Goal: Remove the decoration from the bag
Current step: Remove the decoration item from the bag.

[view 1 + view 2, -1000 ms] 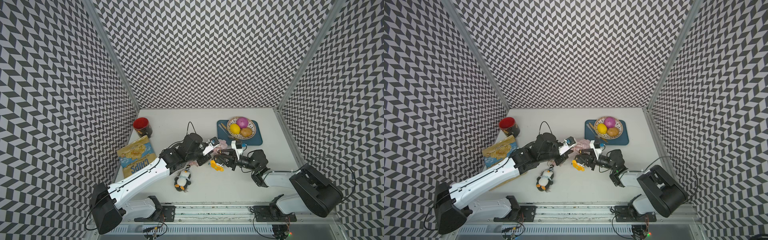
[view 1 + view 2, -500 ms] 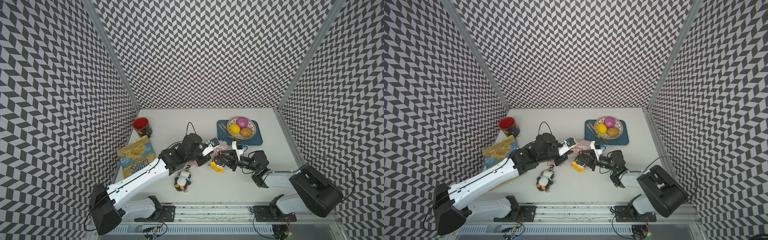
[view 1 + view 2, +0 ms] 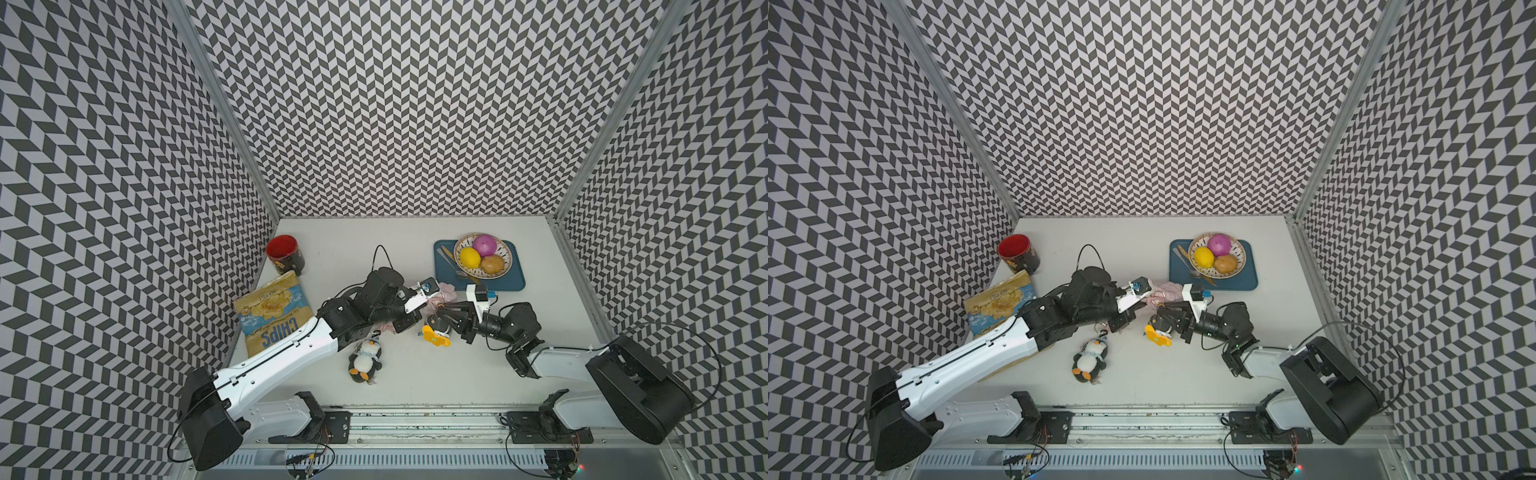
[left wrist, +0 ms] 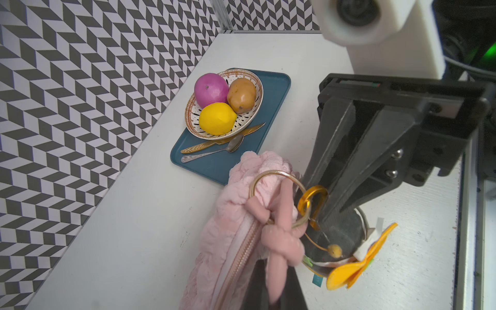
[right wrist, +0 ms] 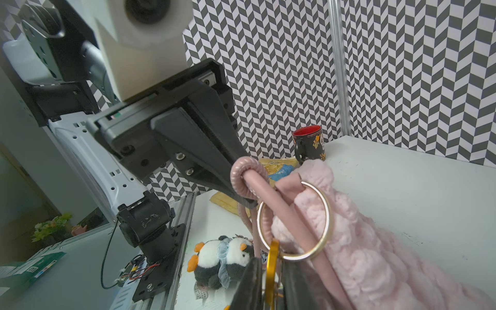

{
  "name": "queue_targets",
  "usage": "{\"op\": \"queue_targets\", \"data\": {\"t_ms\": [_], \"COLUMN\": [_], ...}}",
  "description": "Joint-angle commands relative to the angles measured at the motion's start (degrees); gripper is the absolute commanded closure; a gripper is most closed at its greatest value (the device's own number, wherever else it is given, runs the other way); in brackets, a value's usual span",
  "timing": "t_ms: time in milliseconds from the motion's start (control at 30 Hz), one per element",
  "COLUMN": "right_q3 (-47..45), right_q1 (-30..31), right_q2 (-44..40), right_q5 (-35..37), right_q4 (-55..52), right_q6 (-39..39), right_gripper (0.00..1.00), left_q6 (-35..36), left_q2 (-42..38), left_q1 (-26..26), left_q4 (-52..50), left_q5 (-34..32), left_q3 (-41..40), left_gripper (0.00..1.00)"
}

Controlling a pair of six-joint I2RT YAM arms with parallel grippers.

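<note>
The yellow clip's flat sides are pinched; right gripper should open, take the clip [image 4: 314, 219] by its edges to press its gate in.
The pale-pink quilted bag [image 4: 228, 241] [image 5: 362, 255] lies mid-table, mostly under the arms in both top views [image 3: 448, 288] [image 3: 1169, 288]. My left gripper [image 4: 271, 292] [image 3: 426, 309] is shut on its pink cord strap [image 5: 249, 174] and holds the end with the gold ring [image 5: 326, 209] up. The decoration [image 4: 338, 236] [image 3: 434, 332], a dark plush with yellow feet, hangs from that ring by a yellow clip [image 4: 312, 200] [image 5: 271, 257]. My right gripper [image 5: 271, 290] [image 3: 442, 316] has its jaws pressed in on both sides of the clip.
A penguin plush [image 3: 365, 360] lies loose on the table in front of the left arm. A chips packet [image 3: 272, 316] and a red mug [image 3: 284, 253] sit at the left wall. A blue tray [image 3: 515, 282] with a fruit bowl, spoon and knife is behind the bag.
The right gripper's jaws have narrowed around the yellow clip. The left gripper keeps its hold on the cord and has not moved.
</note>
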Motion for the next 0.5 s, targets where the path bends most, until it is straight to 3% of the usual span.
{"op": "queue_targets", "data": {"t_ms": [0, 200, 467], "right_q3": [-0.19, -0.22, -0.14], "right_q1": [0.51, 0.51, -0.07], "right_q2": [-1.39, -2.45, -4.95], "right_q5": [1.04, -2.14, -4.33], "right_q4": [-0.1, -1.65, -5.73], "right_q6": [-2.17, -2.92, -5.75], "right_gripper": [0.78, 0.67, 0.51], "left_q6": [0.77, 3.53, 13.48], "left_q2": [-0.55, -0.7, -2.58], "left_q1": [-0.12, 0.1, 1.17], "left_q4": [2.69, 1.63, 1.54], "left_q5": [1.01, 2.38, 8.56], "left_q3": [1.4, 1.82, 0.4], "left_gripper": [1.0, 1.0, 1.0]}}
